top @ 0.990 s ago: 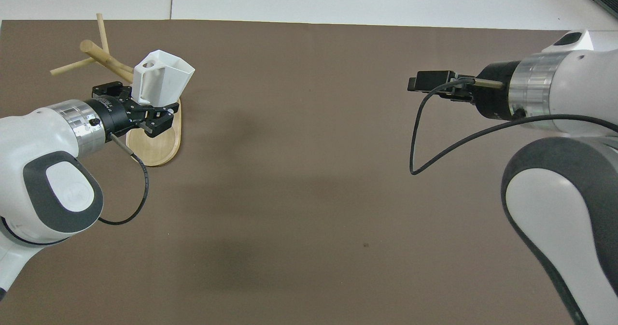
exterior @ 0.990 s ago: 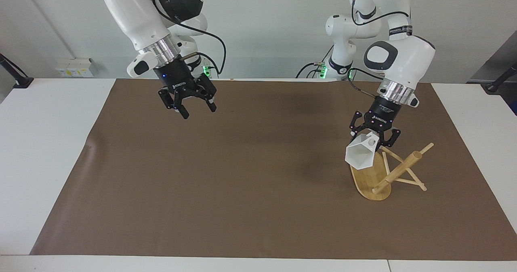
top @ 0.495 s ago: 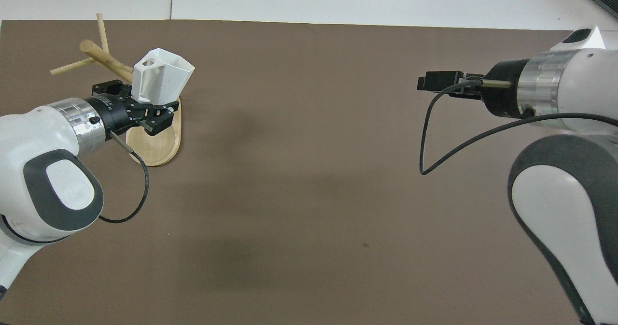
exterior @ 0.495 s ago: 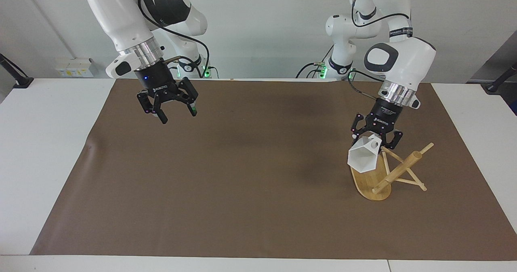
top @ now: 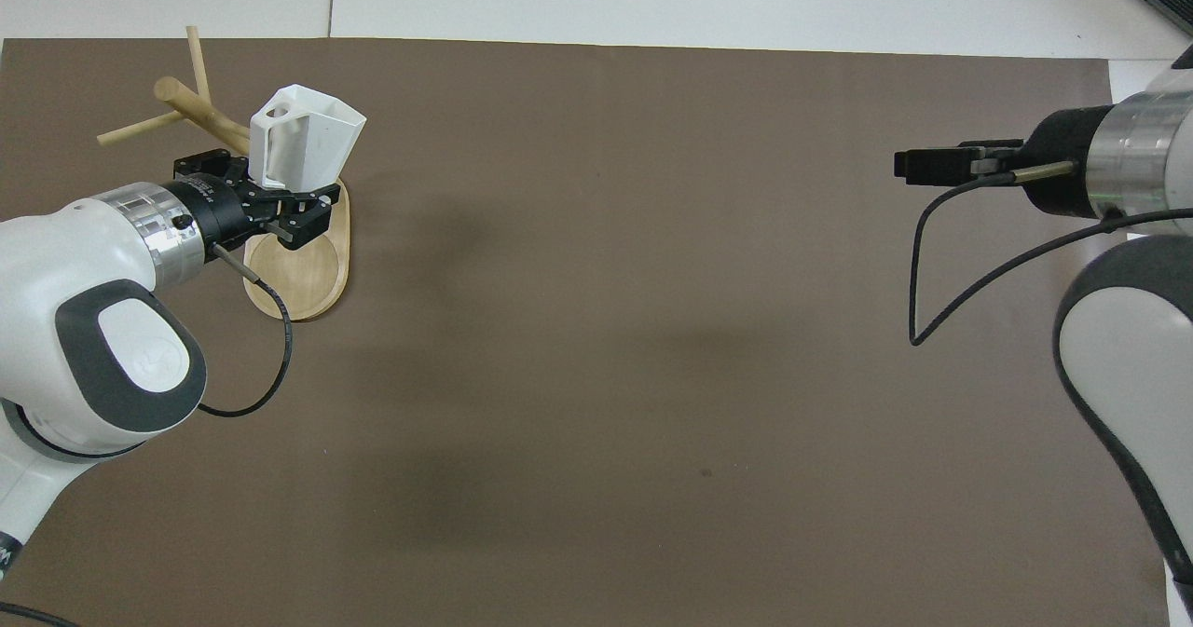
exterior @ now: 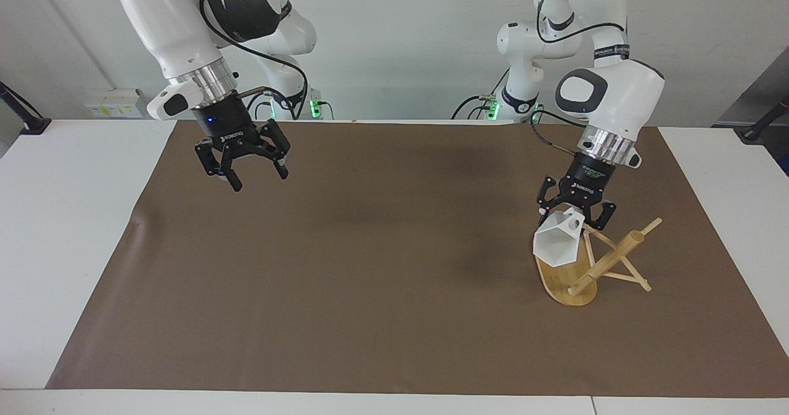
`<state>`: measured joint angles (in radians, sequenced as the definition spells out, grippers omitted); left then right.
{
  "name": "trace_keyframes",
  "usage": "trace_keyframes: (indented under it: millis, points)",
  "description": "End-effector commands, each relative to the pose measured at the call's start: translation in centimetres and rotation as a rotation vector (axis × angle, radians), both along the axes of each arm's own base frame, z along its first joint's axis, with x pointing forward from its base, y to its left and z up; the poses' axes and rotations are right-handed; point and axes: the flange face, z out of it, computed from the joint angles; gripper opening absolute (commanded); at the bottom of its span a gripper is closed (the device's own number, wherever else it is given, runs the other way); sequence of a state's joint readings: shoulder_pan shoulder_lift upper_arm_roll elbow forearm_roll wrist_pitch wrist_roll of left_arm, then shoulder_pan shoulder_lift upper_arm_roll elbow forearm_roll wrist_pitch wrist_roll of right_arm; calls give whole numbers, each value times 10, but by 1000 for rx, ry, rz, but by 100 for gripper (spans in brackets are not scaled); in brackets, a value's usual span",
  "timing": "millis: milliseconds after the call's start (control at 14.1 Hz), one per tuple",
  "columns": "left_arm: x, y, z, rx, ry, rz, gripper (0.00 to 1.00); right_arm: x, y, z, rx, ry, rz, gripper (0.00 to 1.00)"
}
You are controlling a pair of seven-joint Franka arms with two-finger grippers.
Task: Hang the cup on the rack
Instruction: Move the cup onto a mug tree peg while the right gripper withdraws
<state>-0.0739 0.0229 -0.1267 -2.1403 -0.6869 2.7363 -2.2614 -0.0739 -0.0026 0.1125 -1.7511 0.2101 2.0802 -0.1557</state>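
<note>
I should let go of the white cup with my left gripper, and then it will hang on the rack's thin peg [top: 268,148] near the upper end of the post.
My left gripper [exterior: 574,215] is shut on the handle end of the white faceted cup [exterior: 556,246] and holds it tilted over the rack's oval bamboo base [exterior: 564,287]. The cup's mouth faces away from the robots. It also shows in the overhead view [top: 308,138], with the left gripper [top: 266,194] over the base [top: 312,278]. The rack's post [exterior: 610,259] slants up toward the left arm's end of the table, with thin pegs [exterior: 619,277] crossing it. The cup's handle is close beside a peg, apart from the post [top: 200,110]. My right gripper [exterior: 253,171] is open and empty, raised over the mat.
A brown mat [exterior: 370,267] covers most of the white table [exterior: 68,217]. The rack stands near the mat's edge at the left arm's end. The right gripper [top: 932,165] hangs over the mat at the right arm's end.
My right arm has swung back toward its own end of the table, gripper still open. My left gripper has shifted the cup slightly toward the rack's post.
</note>
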Motion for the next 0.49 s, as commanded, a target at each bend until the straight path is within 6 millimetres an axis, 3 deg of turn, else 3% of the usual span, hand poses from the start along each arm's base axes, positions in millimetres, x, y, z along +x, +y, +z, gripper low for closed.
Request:
trace_keyframes:
  millis: [0, 424]
  points:
    - [5, 2, 2, -11, -4, 34, 0, -6, -14, 5, -33, 22, 42, 100]
    - [7, 12, 2, -37, 1, 107, 0, -15, -31, 11, -75, 100, 84, 100]
